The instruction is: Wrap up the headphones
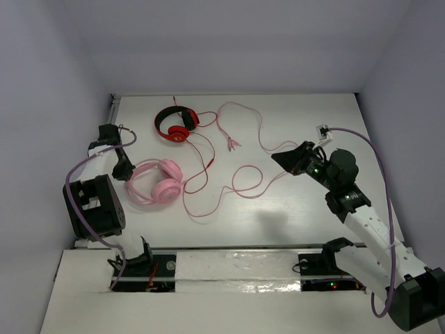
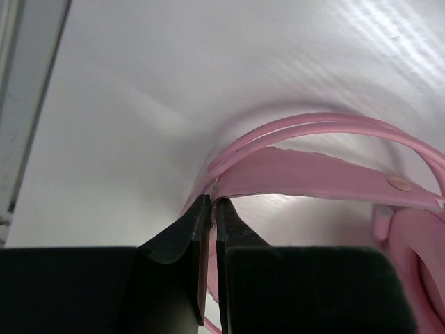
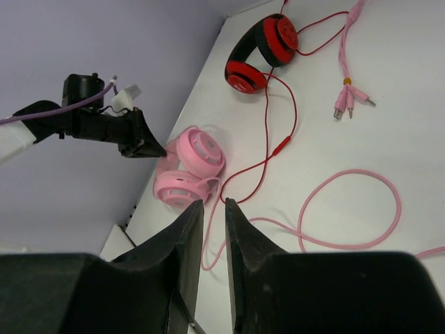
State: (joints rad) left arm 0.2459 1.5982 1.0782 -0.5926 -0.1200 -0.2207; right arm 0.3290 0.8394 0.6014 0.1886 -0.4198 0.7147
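The robot's left gripper holds the pink headband only at the ends of its fingers, so it should open and take the headband deeper (image 2: 236, 179) before lifting the headphones.
The pale-pink headphones (image 1: 158, 182) lie at the left of the table, cups side by side; they also show in the right wrist view (image 3: 191, 167). My left gripper (image 1: 127, 174) is shut on their pink headband (image 2: 313, 174), the band pinched between the fingertips of the gripper (image 2: 213, 203). Their long pink cable (image 1: 240, 184) runs in loose loops across the middle of the table to a split plug end (image 1: 233, 142). My right gripper (image 1: 277, 158) hangs above the cable loops, jaws a narrow gap apart with nothing between them (image 3: 213, 203).
Smaller red-and-black headphones (image 1: 176, 124) lie at the back, their red cable (image 3: 281, 139) trailing towards the pink cups and crossing the pink cable. White walls close in the left, back and right sides.
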